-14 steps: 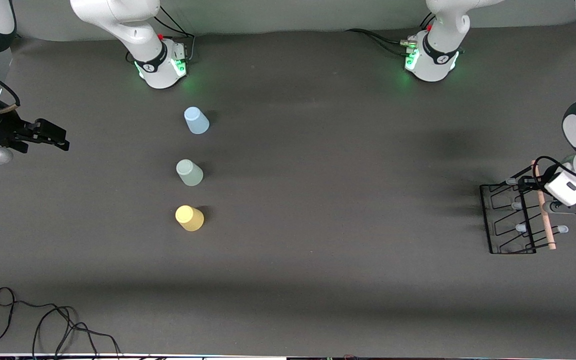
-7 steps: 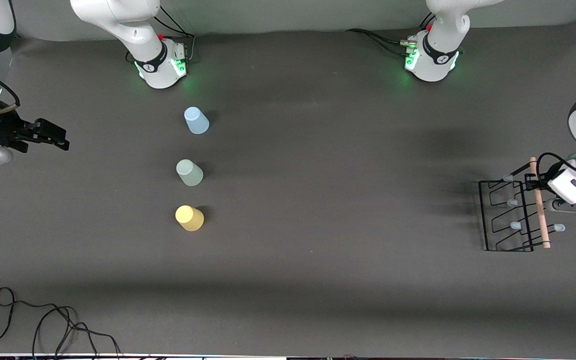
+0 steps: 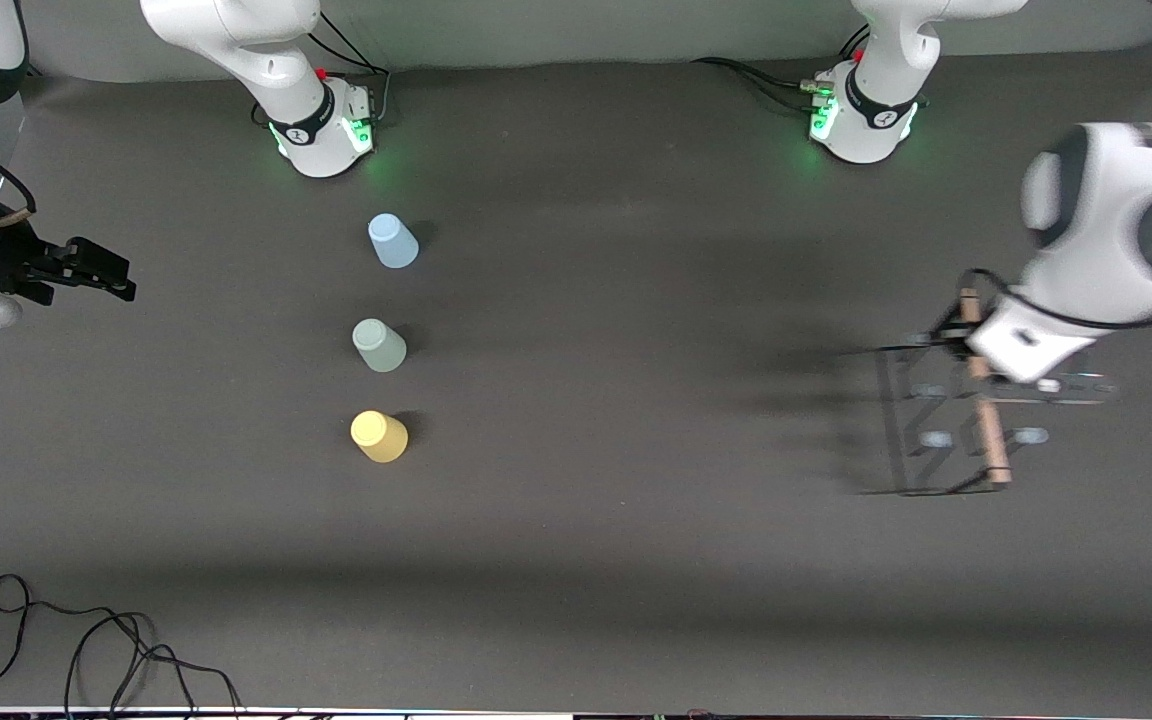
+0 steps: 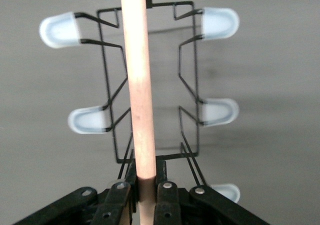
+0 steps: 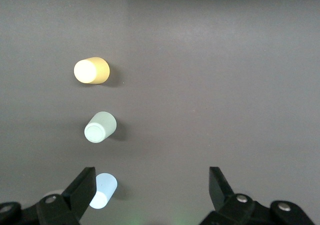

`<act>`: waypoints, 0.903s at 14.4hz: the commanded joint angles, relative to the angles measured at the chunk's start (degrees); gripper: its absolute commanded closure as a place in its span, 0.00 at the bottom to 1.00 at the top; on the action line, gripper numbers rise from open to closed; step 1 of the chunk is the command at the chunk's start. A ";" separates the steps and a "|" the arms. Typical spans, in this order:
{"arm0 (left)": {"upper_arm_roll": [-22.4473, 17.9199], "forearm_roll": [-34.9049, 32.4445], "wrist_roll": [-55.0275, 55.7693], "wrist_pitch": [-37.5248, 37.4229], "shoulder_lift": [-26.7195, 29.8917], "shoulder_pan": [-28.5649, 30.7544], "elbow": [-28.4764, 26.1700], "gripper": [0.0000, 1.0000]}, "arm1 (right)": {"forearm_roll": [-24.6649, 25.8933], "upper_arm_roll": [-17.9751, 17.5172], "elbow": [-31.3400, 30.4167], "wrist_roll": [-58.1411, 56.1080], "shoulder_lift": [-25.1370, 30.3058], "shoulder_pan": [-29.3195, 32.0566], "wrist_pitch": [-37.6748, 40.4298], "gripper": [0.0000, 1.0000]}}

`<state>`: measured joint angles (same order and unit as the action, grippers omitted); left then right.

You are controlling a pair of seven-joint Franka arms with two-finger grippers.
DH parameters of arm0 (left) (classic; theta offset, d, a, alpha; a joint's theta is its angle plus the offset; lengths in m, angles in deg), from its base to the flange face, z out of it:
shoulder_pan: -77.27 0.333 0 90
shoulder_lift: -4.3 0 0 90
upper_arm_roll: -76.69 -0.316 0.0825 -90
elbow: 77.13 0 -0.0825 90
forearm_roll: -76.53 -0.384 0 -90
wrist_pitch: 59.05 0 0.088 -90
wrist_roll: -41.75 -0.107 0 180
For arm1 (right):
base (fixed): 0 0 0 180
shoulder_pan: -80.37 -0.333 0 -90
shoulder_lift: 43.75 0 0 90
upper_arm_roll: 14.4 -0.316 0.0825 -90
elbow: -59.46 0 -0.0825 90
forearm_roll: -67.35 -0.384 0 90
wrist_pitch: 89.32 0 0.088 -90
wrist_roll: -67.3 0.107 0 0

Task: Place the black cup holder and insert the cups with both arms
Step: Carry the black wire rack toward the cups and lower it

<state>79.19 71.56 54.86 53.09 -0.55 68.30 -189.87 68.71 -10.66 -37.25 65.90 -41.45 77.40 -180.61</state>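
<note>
My left gripper will set the black cup holder free on the bare spot in the middle of the table, level with the green cup (image 3: pixel 562 360). The holder still hangs in the air.
The black cup holder (image 3: pixel 921 430) hangs in the air over the left arm's end of the table, blurred. My left gripper (image 3: pixel 973 345) is shut on its wooden rod (image 4: pixel 139 85) near one end, and the pale blue prong tips (image 4: pixel 219 22) spread out to either side below the rod. Three cups stand in a row toward the right arm's end: light blue (image 3: pixel 392 241), pale green (image 3: pixel 378 345), and yellow (image 3: pixel 378 436) nearest the front camera. My right gripper (image 3: pixel 101 275) waits open at the table's edge with nothing between its fingers; its wrist view shows the yellow cup (image 5: pixel 91 71), the green cup (image 5: pixel 100 127) and the blue cup (image 5: pixel 103 191).
The two arm bases (image 3: pixel 321 125) (image 3: pixel 861 115) glow green along the edge of the dark table farthest from the front camera. A loose black cable (image 3: pixel 86 640) lies near the front camera's edge at the right arm's end.
My left gripper has shut on the rod, lifted the cup holder off the table and carried it toward the table's middle. The right arm and the cups have not moved.
</note>
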 commanded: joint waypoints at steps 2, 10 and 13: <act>0.05 -0.30 17.70 -0.79 -0.25 -12.36 2.43 1.00 | 0.13 0.13 -0.32 0.79 0.61 -0.02 0.15 0.00; 1.45 2.25 37.49 -0.52 -2.79 -30.83 6.48 1.00 | 0.13 0.47 -0.33 0.43 0.61 0.16 0.24 0.00; 1.80 2.24 41.55 -0.18 -7.70 -34.00 9.28 1.00 | 0.13 0.48 -0.33 0.43 0.61 0.16 0.24 0.00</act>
<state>81.42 73.52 94.31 53.32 -4.04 35.96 -184.87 68.71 -10.19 -37.25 65.90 -41.45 77.42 -180.57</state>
